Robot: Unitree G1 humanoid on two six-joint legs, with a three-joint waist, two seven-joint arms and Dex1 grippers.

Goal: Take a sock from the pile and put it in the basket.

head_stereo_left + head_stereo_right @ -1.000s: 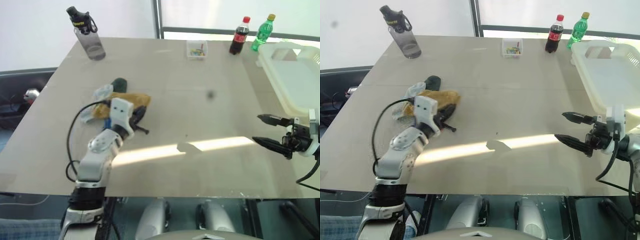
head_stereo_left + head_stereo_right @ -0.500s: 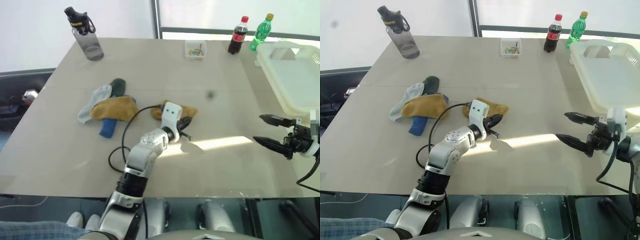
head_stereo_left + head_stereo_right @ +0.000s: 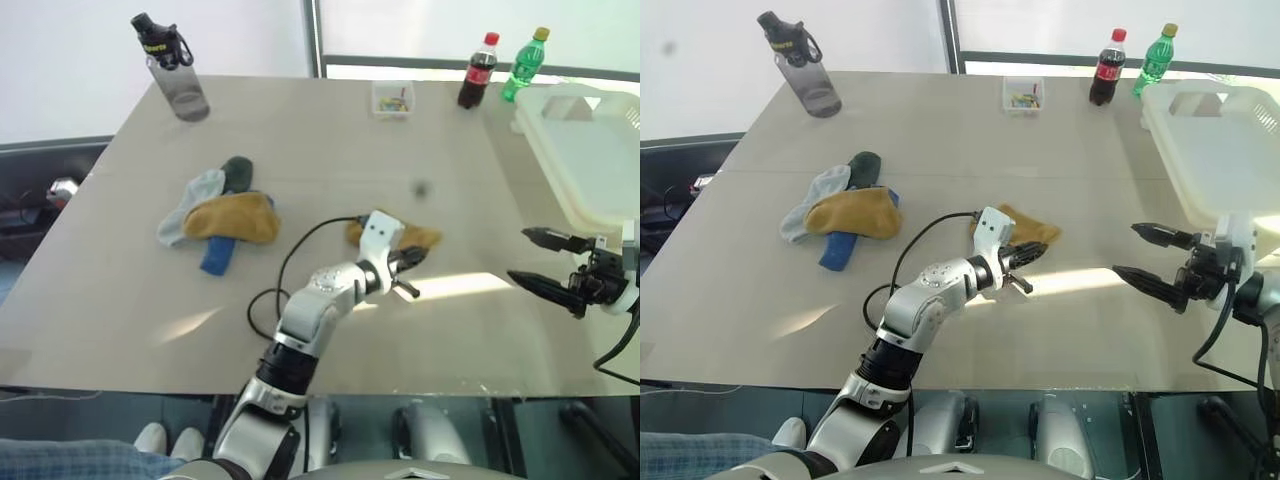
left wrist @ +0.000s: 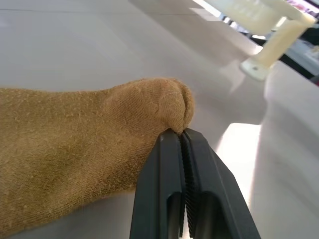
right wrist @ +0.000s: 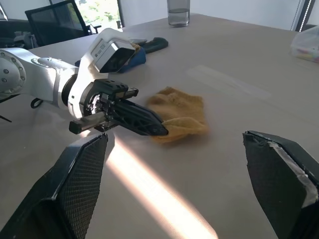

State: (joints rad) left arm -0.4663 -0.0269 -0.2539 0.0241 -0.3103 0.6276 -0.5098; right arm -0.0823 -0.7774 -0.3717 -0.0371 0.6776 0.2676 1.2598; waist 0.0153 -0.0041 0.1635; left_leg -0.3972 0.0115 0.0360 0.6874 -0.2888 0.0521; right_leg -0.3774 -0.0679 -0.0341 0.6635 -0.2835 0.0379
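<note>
The robot's left gripper will release the mustard sock on the bare table (image 3: 339, 233) next to the pile of socks.
The pile (image 3: 220, 215) of socks, mustard, blue, grey and dark green, lies at the table's left middle. Apart from it, a mustard sock (image 3: 427, 238) lies on the table near the centre. My left gripper (image 3: 418, 256) is shut on its edge. In the left wrist view the closed fingers (image 4: 169, 164) pinch a fold of the sock (image 4: 75, 149). My right gripper (image 3: 520, 256) hangs open to the right of the sock, fingers wide and pointing toward it, nothing between them. The cream basket (image 3: 590, 150) stands at the right edge, beyond the right gripper.
A dark-capped water bottle (image 3: 180, 75) stands at the far left corner. A small clear box (image 3: 393, 98), a cola bottle (image 3: 476, 72) and a green bottle (image 3: 525, 65) line the far edge. A sunlit strip (image 3: 470, 288) crosses the table in front of the grippers.
My left arm has swung right from the pile to the table's middle, dragging the mustard sock along in its shut fingers. The right gripper has stayed in place, open.
</note>
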